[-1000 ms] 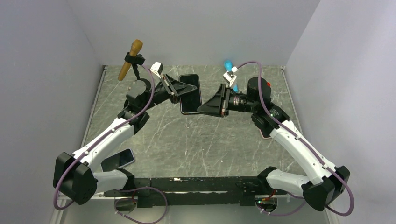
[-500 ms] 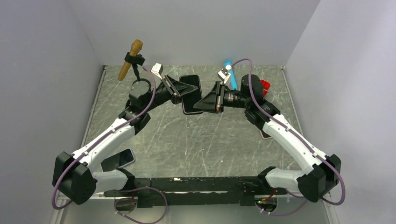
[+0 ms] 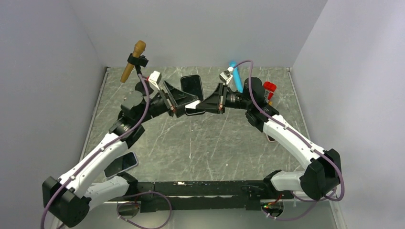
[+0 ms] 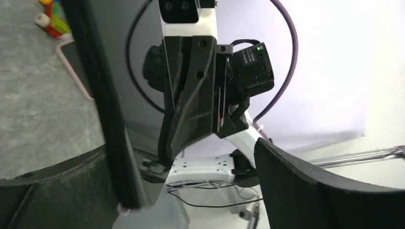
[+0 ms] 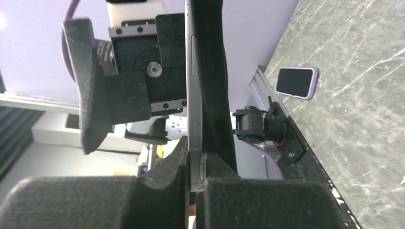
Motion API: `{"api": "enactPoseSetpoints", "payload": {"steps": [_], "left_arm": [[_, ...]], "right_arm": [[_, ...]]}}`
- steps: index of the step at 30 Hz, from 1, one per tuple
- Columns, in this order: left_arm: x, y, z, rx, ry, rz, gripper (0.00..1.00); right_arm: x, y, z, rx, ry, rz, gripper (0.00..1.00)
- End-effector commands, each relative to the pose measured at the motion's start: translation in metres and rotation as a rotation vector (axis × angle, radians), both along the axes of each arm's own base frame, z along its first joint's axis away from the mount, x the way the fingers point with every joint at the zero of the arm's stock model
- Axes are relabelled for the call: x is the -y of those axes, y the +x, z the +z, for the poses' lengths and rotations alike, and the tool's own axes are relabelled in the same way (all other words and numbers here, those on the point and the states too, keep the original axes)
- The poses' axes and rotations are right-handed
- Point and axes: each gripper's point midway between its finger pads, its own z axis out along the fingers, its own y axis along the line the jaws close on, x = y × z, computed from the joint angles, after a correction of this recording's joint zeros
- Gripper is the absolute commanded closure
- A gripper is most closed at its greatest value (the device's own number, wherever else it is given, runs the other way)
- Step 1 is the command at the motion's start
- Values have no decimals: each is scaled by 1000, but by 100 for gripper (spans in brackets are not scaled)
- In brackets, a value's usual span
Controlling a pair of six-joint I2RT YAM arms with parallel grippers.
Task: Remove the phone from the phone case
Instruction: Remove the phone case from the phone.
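I need to pinch the case's edge (image 4: 99,93) with my left gripper and pull it off, as the black phone case slants away from the phone's silver edge in my right gripper.
The phone (image 3: 192,86), dark with a silver edge (image 5: 193,95), is held flat in the air, screen up, over the middle back of the table. Its black phone case (image 5: 216,86) lies against the phone's right side in the right wrist view. My right gripper (image 3: 200,106) (image 5: 195,160) is shut on the silver lower edge of the phone. My left gripper (image 3: 183,98) (image 4: 191,191) faces it from the left with its jaws wide open. The dark phone edge (image 4: 106,105) stands just inside the left finger (image 4: 47,191), which is not gripping it.
A second phone in a lilac case (image 3: 122,163) (image 5: 297,82) lies near the left arm's base. A pink-cased phone (image 4: 76,67) lies under the right arm. Also on the table: a brown stick on a stand (image 3: 133,61), a blue toy microphone (image 3: 235,71) and red blocks (image 3: 269,87).
My left gripper has opened, let go of the phone and drawn back to the left. My right gripper has moved left and shut on the phone's edge.
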Motion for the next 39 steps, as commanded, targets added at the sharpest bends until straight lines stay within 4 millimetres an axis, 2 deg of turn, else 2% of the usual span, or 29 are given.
{"api": "enactPoseSetpoints", "payload": {"steps": [1,6,8,14,17,20,25,39], "left_arm": [[-25,-21,20,174,54,32,1],[-41,-31,9,249,108,94,1],[-44,-36,11,284,99,94,5],[-38,-34,5,287,90,73,37],[-34,-30,4,278,96,60,46],[-32,-26,3,273,106,58,46],[-32,-22,-2,239,84,70,35],[-26,-12,1,209,10,63,46]], "right_arm": [[17,16,39,87,117,-89,100],[24,19,49,83,119,-103,100],[24,20,55,72,139,-97,100],[23,19,70,72,191,-72,100],[23,18,73,73,194,-66,100],[23,16,74,64,204,-57,100],[23,14,74,60,208,-55,100],[26,4,79,71,213,-44,100]]}}
